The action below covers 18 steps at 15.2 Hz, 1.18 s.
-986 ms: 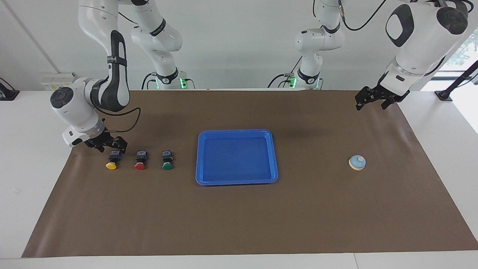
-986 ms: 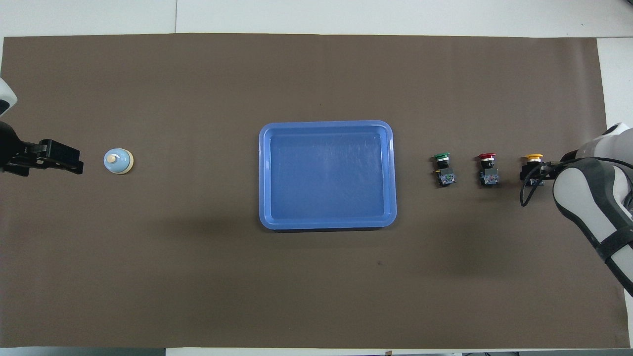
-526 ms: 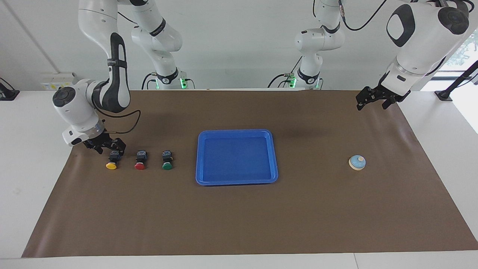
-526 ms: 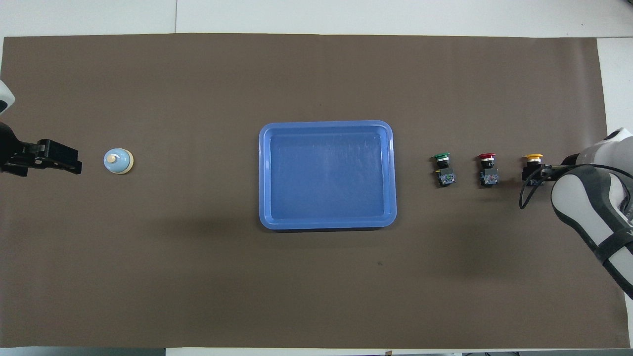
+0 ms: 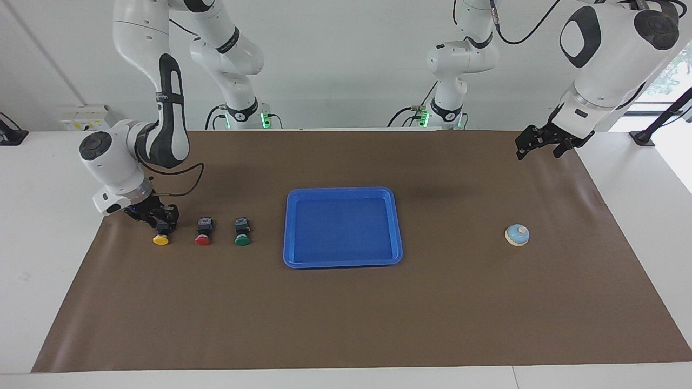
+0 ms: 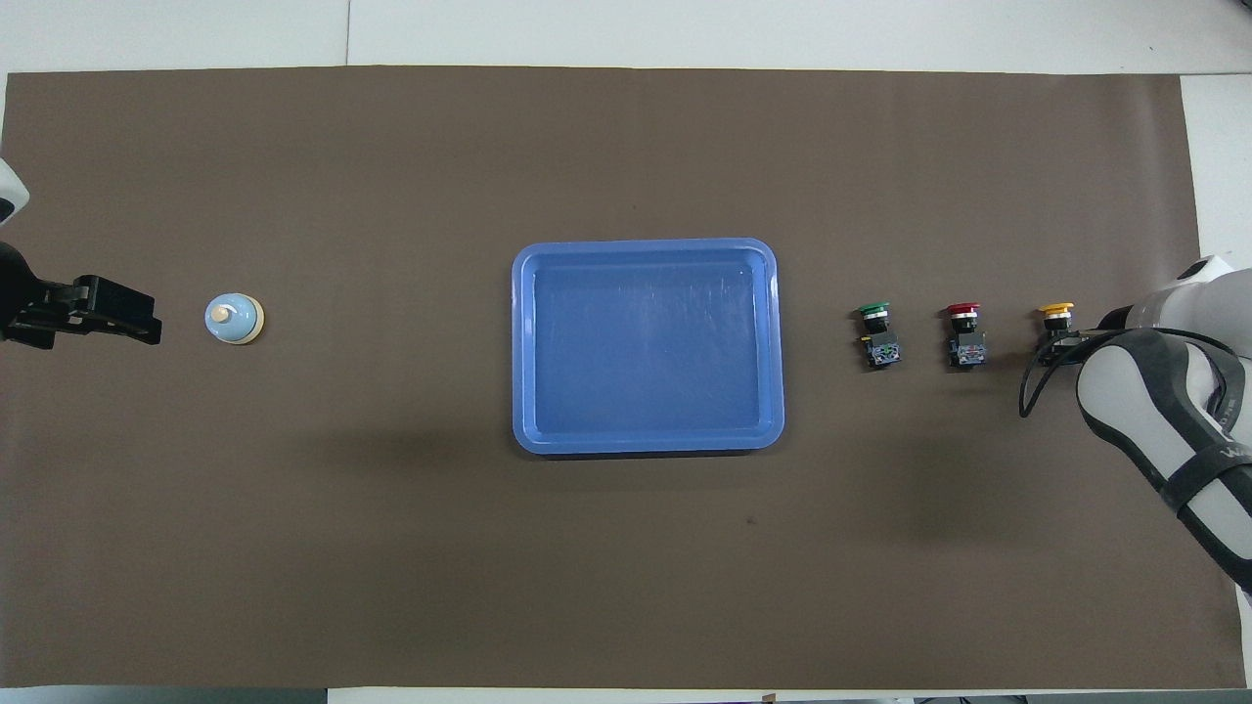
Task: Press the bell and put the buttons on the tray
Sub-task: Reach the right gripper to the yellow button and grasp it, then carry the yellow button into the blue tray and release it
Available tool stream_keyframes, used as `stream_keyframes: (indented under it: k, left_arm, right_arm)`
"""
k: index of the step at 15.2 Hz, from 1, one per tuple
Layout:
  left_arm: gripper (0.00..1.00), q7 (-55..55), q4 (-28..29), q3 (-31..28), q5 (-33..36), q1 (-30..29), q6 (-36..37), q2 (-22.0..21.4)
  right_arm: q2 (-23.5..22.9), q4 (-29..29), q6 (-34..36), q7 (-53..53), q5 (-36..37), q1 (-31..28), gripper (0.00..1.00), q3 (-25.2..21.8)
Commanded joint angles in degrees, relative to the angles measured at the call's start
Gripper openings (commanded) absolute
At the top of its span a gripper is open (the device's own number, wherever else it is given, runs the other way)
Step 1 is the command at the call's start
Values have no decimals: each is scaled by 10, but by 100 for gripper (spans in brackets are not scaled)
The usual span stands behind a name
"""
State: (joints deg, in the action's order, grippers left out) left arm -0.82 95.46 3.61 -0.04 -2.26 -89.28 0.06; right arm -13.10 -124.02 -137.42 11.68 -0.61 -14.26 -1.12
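The robot's right gripper should set the yellow button down inside the blue tray (image 6: 731,346), near the rim that faces the green button.
Three buttons lie in a row on the brown mat toward the right arm's end: yellow (image 5: 160,239) (image 6: 1055,312), red (image 5: 203,231) (image 6: 964,332) and green (image 5: 242,231) (image 6: 878,333). My right gripper (image 5: 161,220) (image 6: 1058,342) is down at the mat, shut on the yellow button's black body. The blue tray (image 5: 343,190) (image 6: 646,244) sits mid-table with nothing in it. The bell (image 5: 517,234) (image 6: 234,319) stands toward the left arm's end. My left gripper (image 5: 536,147) (image 6: 147,328) hangs open above the mat, off to the side of the bell and well apart from it.
The brown mat (image 5: 346,313) covers most of the white table. The right arm's grey and white forearm (image 6: 1164,411) reaches low over the mat's corner beside the yellow button.
My right gripper has slid onto the yellow button's body and closed on it. The left arm has stayed where it was.
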Motion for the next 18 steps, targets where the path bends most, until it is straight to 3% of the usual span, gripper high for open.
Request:
stream_keyframes:
  k: [1,6,12,15,18]
  left_arm:
    - [100,4,7,0,4,-2,-7,-8]
    - [100,4,7,0,4,-1,-7,-8]
    - [100,4,7,0,4,-1,-7,-8]
    - [100,4,7,0,4,-2,-8,-8]
    - [100,4,7,0,4,-2,-7,-8]
  right_arm:
    - [7,37,45,3,4,29,0,6]
    - [-2,141,157,-202,2,155,0,7]
    - [-31,181,163,-481,-7,344,0,9]
    - [-68,203,157,-528,-14,390,0,9]
    - [-72,181,155,-511,-22,397,1,9]
